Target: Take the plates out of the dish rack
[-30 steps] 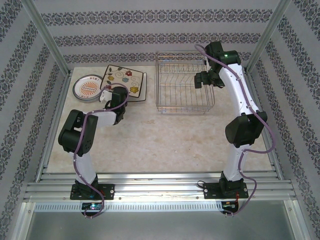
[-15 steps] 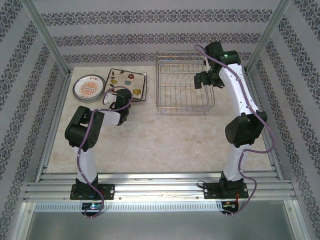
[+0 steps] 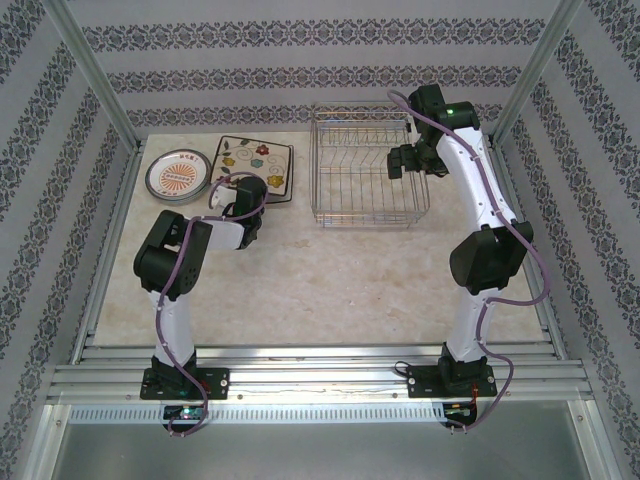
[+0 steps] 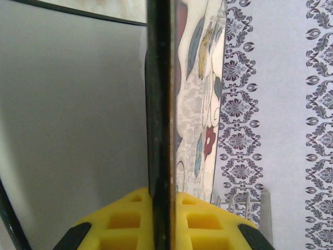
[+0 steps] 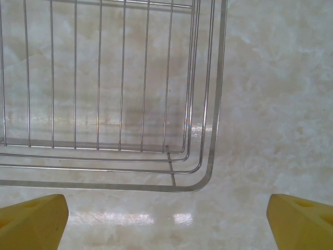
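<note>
Next, I release the square cream plate on top of the grey square plate (image 3: 254, 175) with my left gripper, between the round white plate and the dish rack. The cream plate now lies at the back.
A square cream plate with flower prints (image 3: 256, 163) lies low at the back left of the table. My left gripper (image 3: 236, 187) is shut on its near edge. In the left wrist view the plate's dark edge (image 4: 159, 104) runs straight up between the yellow fingers (image 4: 208, 219) of the left gripper (image 4: 161, 221). A round white plate with an orange pattern (image 3: 177, 177) lies flat to its left. The wire dish rack (image 3: 364, 167) stands at the back centre. My right gripper (image 3: 404, 160) hangs open over the rack's right side, above a rack corner (image 5: 210, 151), with nothing between its fingers.
Patterned walls and metal frame posts (image 3: 90, 70) close in the table on three sides. The marble tabletop (image 3: 330, 280) stretches between the arms and the rack. A slatted metal rail (image 3: 320, 375) carries both arm bases along the near edge.
The left arm has drawn its elbow in and lowered the square plate, which now lies flatter and further right beside the round plate. The right arm has not moved.
</note>
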Robot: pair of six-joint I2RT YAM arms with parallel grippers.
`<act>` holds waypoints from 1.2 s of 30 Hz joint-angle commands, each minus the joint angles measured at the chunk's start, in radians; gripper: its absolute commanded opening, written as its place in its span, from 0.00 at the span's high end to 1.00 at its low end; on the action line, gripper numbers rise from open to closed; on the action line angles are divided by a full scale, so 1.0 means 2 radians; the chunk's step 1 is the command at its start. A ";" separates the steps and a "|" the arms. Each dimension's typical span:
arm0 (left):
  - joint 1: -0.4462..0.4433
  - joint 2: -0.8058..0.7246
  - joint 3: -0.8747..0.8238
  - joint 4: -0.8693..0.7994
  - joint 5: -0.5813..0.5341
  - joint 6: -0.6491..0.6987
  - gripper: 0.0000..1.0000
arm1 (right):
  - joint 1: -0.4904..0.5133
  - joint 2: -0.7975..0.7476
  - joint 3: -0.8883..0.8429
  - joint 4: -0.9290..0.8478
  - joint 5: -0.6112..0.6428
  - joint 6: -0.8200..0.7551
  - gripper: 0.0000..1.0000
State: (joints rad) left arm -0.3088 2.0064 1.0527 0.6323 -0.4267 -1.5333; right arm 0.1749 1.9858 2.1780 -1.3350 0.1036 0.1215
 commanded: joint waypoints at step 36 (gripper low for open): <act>-0.009 0.012 0.051 0.021 -0.011 -0.040 0.81 | 0.006 0.000 -0.028 0.006 -0.014 -0.012 0.02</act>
State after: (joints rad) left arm -0.3088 2.0506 1.1114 0.5915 -0.4232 -1.6028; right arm 0.1749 1.9862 2.1330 -1.3296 0.0856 0.1043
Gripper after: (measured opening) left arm 0.192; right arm 0.979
